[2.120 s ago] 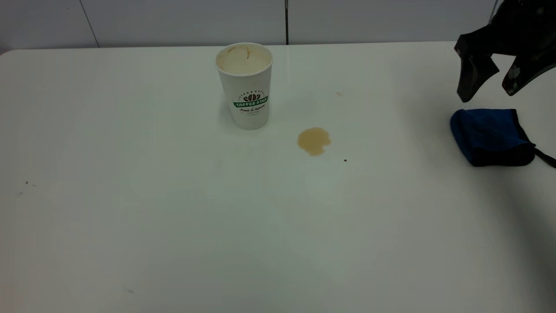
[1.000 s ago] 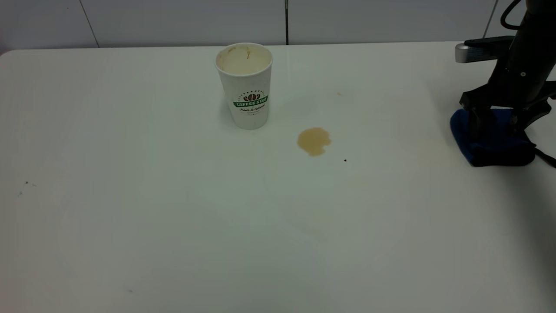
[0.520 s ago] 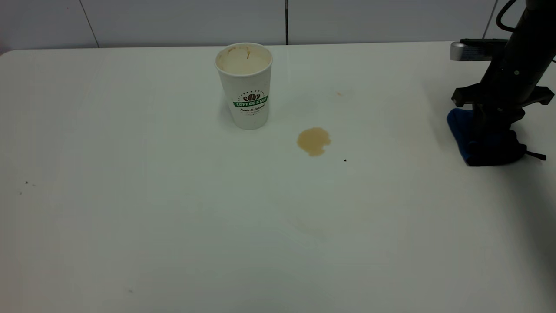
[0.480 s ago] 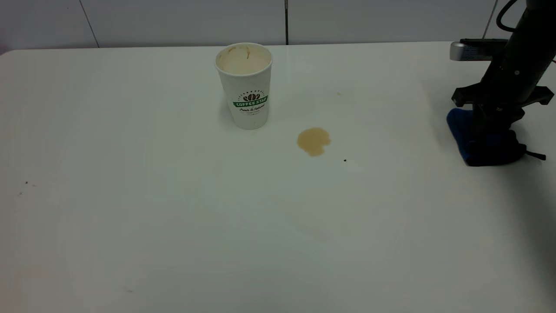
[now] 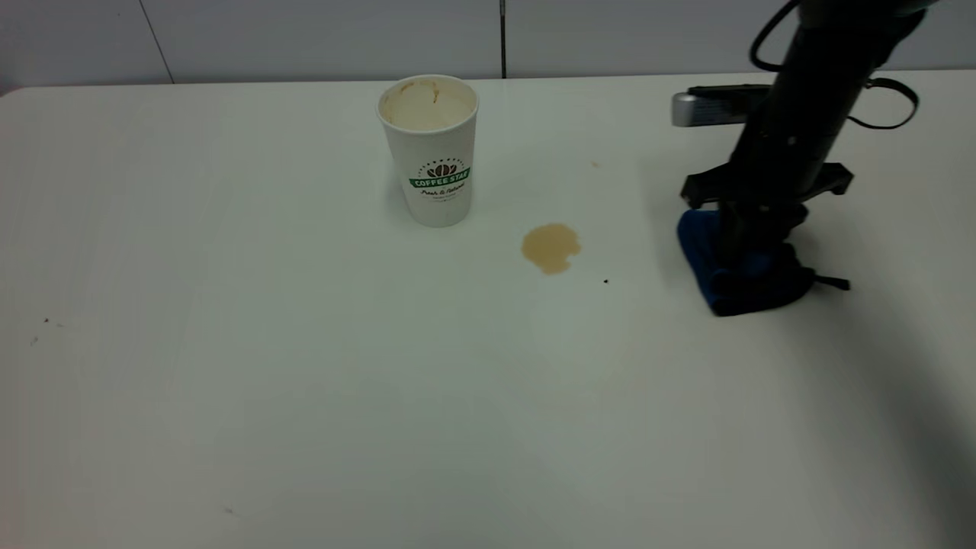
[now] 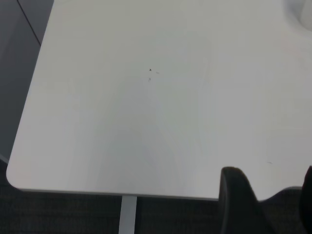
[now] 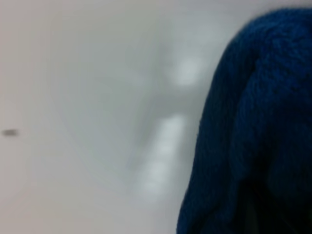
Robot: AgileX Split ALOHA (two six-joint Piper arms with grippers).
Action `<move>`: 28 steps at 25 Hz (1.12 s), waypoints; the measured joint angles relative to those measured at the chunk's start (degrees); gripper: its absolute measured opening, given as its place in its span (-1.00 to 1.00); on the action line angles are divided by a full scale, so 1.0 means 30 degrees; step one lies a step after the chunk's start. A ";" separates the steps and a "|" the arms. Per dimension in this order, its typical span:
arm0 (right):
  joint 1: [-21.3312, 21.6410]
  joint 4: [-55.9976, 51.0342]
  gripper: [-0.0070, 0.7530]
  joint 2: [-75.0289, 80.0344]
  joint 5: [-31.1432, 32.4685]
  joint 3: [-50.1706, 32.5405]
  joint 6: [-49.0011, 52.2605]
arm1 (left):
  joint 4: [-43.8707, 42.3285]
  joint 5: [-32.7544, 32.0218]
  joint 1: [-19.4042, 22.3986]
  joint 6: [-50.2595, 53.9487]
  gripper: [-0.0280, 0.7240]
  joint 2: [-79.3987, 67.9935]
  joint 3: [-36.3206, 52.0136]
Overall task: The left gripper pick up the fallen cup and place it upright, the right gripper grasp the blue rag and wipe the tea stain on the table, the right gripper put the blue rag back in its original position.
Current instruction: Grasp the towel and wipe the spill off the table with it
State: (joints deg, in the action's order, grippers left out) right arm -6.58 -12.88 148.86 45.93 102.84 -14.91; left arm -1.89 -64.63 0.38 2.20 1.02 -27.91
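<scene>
Next, I should wipe up the brown spill with the blue rag in my right gripper; it's too early to let go of the rag.
The white cup (image 5: 431, 149) with the green logo stands upright on the table (image 5: 305, 381) at the back centre. The light-brown tea stain (image 5: 550, 247) lies to its right front. My right gripper (image 5: 743, 244) points straight down and is shut on the blue rag (image 5: 717, 278), which rests on the table to the right of the stain, apart from it. The rag fills much of the right wrist view (image 7: 258, 131). My left gripper (image 6: 265, 204) is out of the exterior view; its wrist view shows its two dark fingers spread and empty over the table's corner.
A tiny dark speck (image 5: 606, 281) lies between the stain and the rag. More specks (image 5: 46, 321) lie at the far left. A grey wall runs behind the table's back edge. The rag's thin black strap (image 5: 831, 283) trails to the right.
My right gripper came down onto the rag, shut on it, and has dragged it leftwards across the table toward the stain. The cup and stain have not moved.
</scene>
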 joint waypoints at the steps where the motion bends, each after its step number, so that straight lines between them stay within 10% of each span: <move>1: -0.0591 -0.0020 -0.73 0.0000 -0.0018 0.0000 0.0236 | 0.0000 0.0000 0.0000 0.0000 -0.01 0.0000 0.0000; 13: -0.5554 -0.0234 -0.73 0.0054 -0.2263 0.0026 0.1838 | 0.0000 0.0000 0.0000 0.0000 -0.01 0.0000 0.0000; 28: -0.5801 -0.0278 -0.73 0.3051 -0.1937 0.6404 0.2980 | 0.0000 0.0000 0.0000 0.0000 -0.01 0.0000 0.0000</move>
State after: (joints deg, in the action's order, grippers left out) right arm -23.98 -13.72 158.01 40.12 122.05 -5.97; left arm -1.89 -64.63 0.38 2.20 1.02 -27.91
